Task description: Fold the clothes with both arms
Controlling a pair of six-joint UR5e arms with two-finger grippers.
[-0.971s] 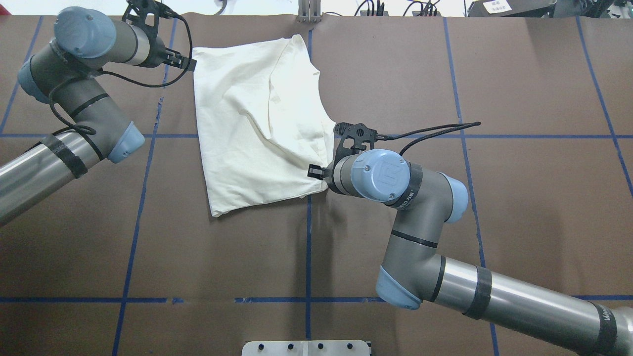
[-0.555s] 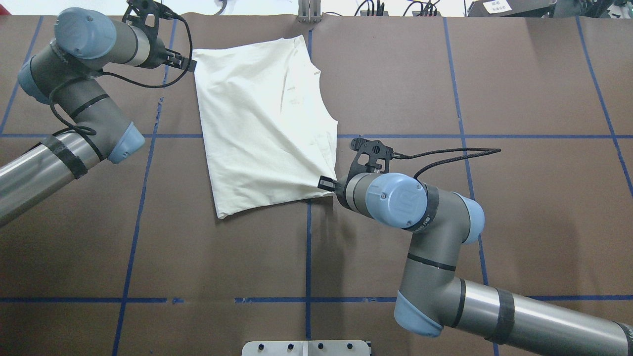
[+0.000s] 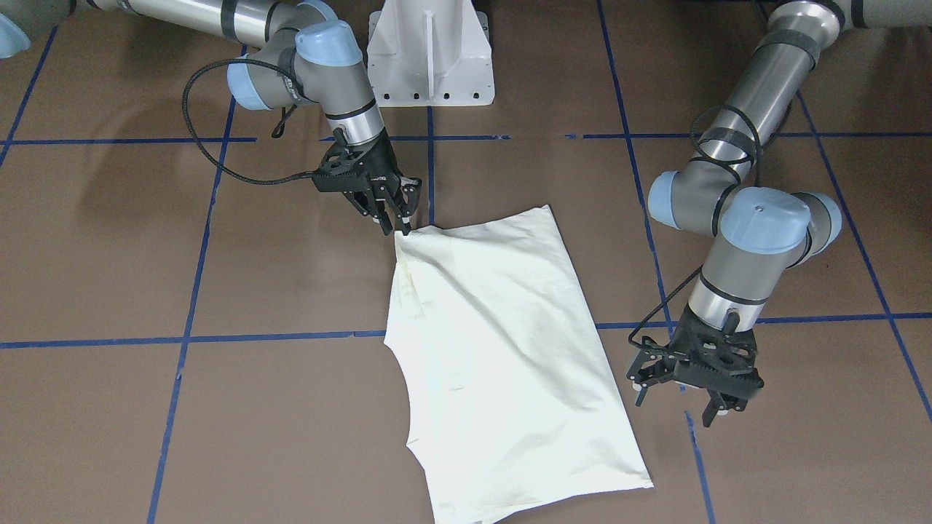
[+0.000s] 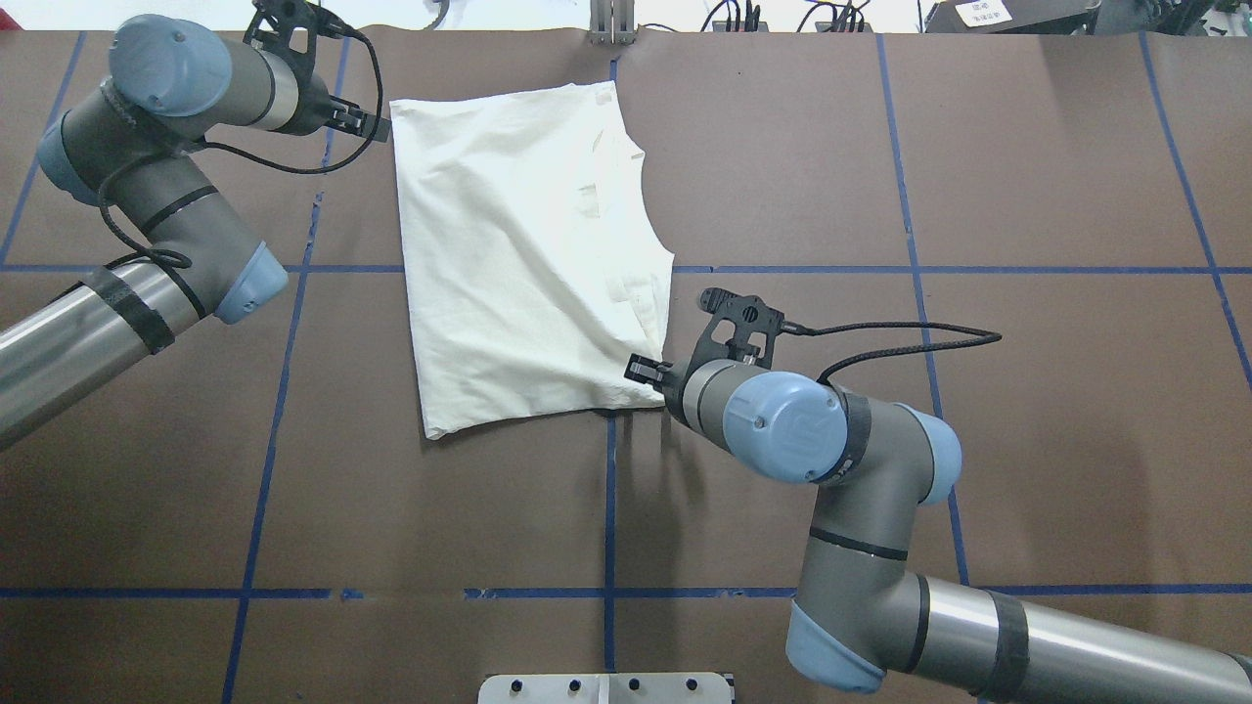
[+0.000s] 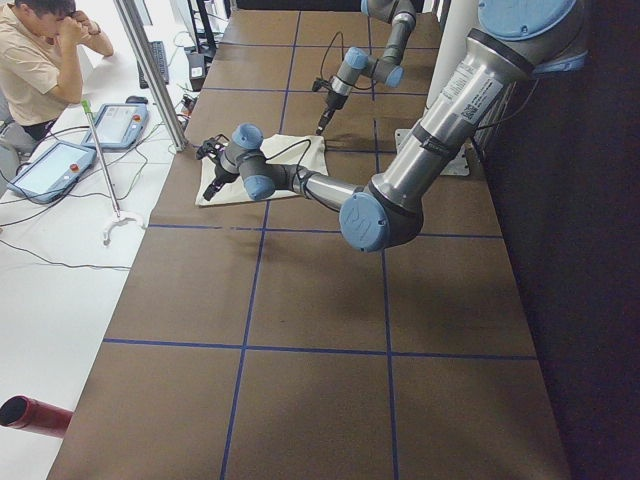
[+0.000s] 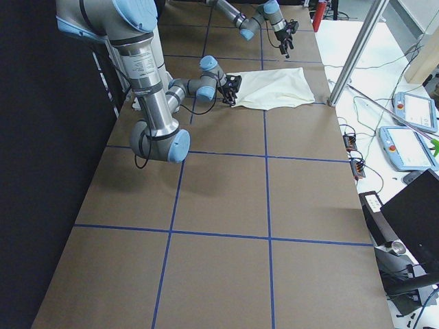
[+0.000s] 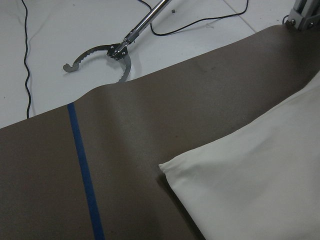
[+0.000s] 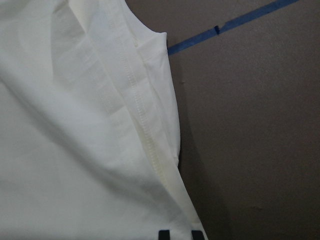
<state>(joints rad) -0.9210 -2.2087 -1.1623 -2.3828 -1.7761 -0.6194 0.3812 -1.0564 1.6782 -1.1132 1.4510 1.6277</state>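
Observation:
I have my right gripper at the tip of the near corner of the clothes, past the under layer, so I will open it and pinch both layers farther [image 8: 175, 164] along the side edge.
The clothes are one cream shirt [image 4: 528, 244], lying plain side up on the brown table, folded to a rough rectangle with a curved edge on the right. Its print is hidden. My right gripper [image 4: 641, 369] sits at the shirt's near right corner, opening to let go of that corner [image 3: 399, 236]. In the right wrist view two black fingertips [image 8: 163, 234] rest on the cloth [image 8: 75, 125]. My left gripper [image 4: 380, 125] hovers just left of the far left corner, open [image 3: 676, 409] and holding nothing. That corner [image 7: 172, 167] lies free on the table.
Blue tape lines [image 4: 609, 508] grid the brown table cover. The white pedestal base [image 3: 429, 51] stands at the robot's edge. Beyond the far edge lie a metal reacher tool [image 7: 120, 50], cables and teach pendants [image 5: 60, 165], where a person [image 5: 35, 55] sits by a metal post [image 5: 150, 70].
The right gripper has drawn the near corner down and toward the robot. The shirt has gone from pulled taut to lying flat. The left gripper now stands apart from the far corner.

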